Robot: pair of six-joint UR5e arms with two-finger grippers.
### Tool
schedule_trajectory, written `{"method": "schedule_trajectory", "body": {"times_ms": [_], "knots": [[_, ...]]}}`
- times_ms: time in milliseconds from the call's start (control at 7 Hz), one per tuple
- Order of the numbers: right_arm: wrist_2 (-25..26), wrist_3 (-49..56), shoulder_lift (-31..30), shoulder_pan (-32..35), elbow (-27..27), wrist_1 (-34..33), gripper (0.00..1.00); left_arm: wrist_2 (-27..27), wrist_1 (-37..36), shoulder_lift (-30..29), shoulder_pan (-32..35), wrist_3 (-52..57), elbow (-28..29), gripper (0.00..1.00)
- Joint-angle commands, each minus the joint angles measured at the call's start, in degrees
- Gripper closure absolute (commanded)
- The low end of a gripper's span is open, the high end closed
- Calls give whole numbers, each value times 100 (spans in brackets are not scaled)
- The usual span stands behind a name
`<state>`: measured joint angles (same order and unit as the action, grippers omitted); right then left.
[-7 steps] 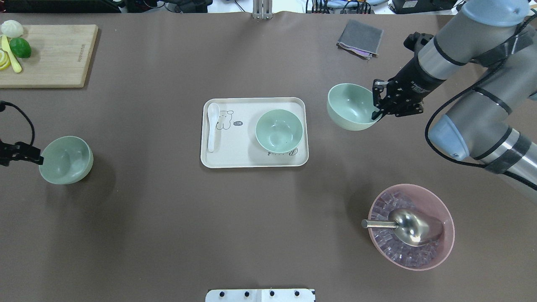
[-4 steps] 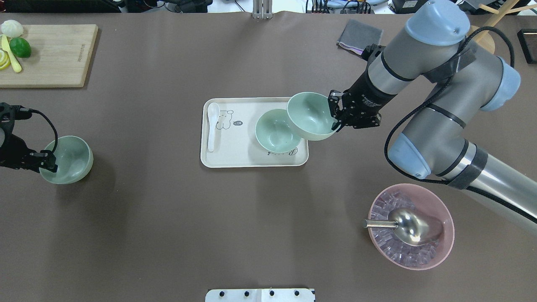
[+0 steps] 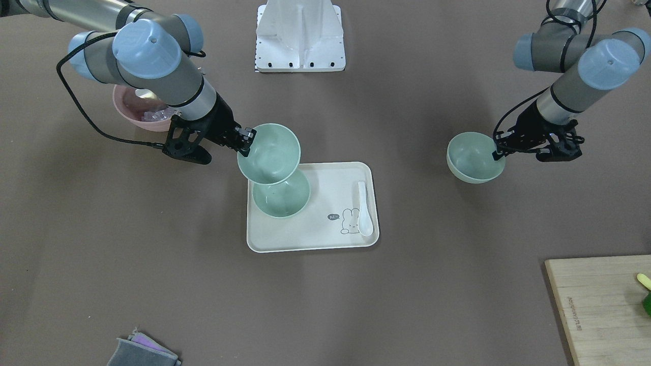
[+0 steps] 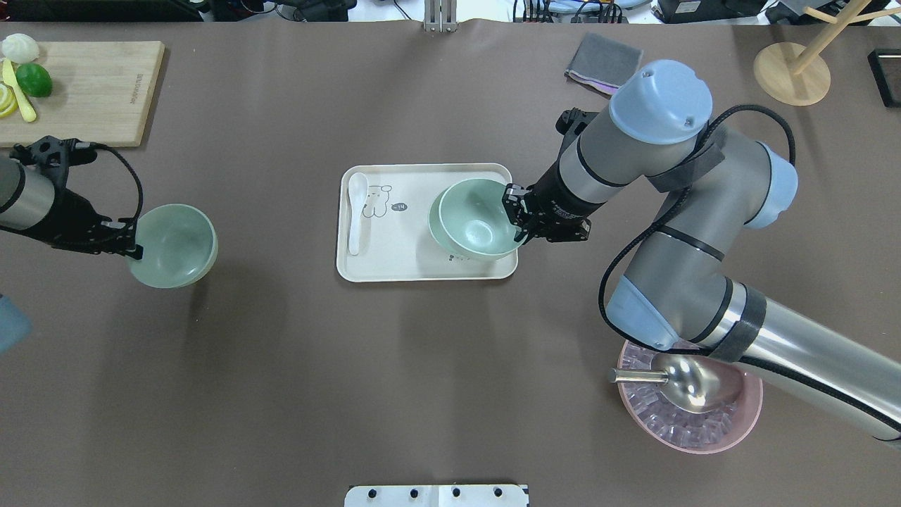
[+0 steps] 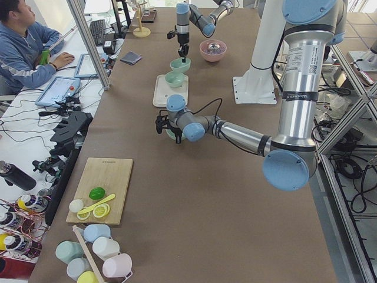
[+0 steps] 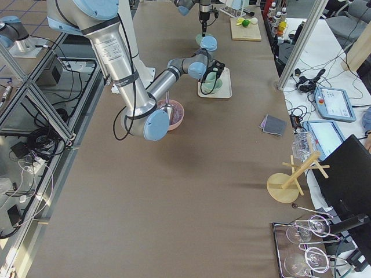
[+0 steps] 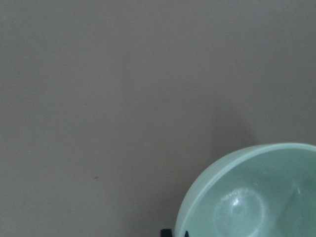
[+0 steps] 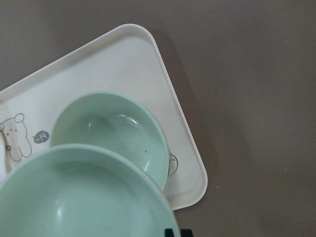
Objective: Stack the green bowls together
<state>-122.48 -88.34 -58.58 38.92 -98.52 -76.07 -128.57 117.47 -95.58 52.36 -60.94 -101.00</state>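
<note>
The robot's left gripper should set the third green bowl down on top of the green bowl on the cream tray (image 3: 279, 187), across from the spoon. The third bowl is still held over the table.
Three pale green bowls show. One (image 4: 438, 229) sits on the cream tray (image 4: 394, 260). My right gripper (image 4: 519, 220) is shut on the rim of a second bowl (image 4: 479, 218) and holds it just above the tray bowl, overlapping it, tilted in the front view (image 3: 269, 152). The right wrist view shows the held bowl (image 8: 84, 197) above the tray bowl (image 8: 113, 128). My left gripper (image 4: 135, 250) is shut on the rim of the third bowl (image 4: 174, 245), held over the table at the left, also in the left wrist view (image 7: 256, 197).
A white spoon (image 4: 357, 211) lies on the tray's left side. A pink bowl of ice with a metal scoop (image 4: 746, 422) stands front right. A cutting board with fruit (image 4: 91, 91) is back left, a grey cloth (image 4: 604, 63) and wooden stand (image 4: 792, 74) back right.
My right gripper carried its bowl left from beside the tray to over the tray's bowl. My left gripper closed on the left bowl's rim and moved it right.
</note>
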Motion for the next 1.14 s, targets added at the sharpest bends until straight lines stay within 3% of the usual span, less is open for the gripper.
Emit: {"method": "schedule_trajectory", "body": {"times_ms": [0,429,571,857,1000], "knots": [[459,-34,136,-77,558,642,100,-97,-363,-837,-154,-1065,-225,100],[523,-43,215,-121,782,892,100,-54,-445,-1260,-620,-2139,-464,100],[523,-17,216,-121,834,901,1,-36,-445,-1470,-726,-2385,-447,100],[253,1,225,167,739,892,0,592,-1003,-2259,-1314,-2915,-394,100],[-341,79,77,578,642,892,0,875,-1277,-2629,-1595,-2932,-254,100]]}}
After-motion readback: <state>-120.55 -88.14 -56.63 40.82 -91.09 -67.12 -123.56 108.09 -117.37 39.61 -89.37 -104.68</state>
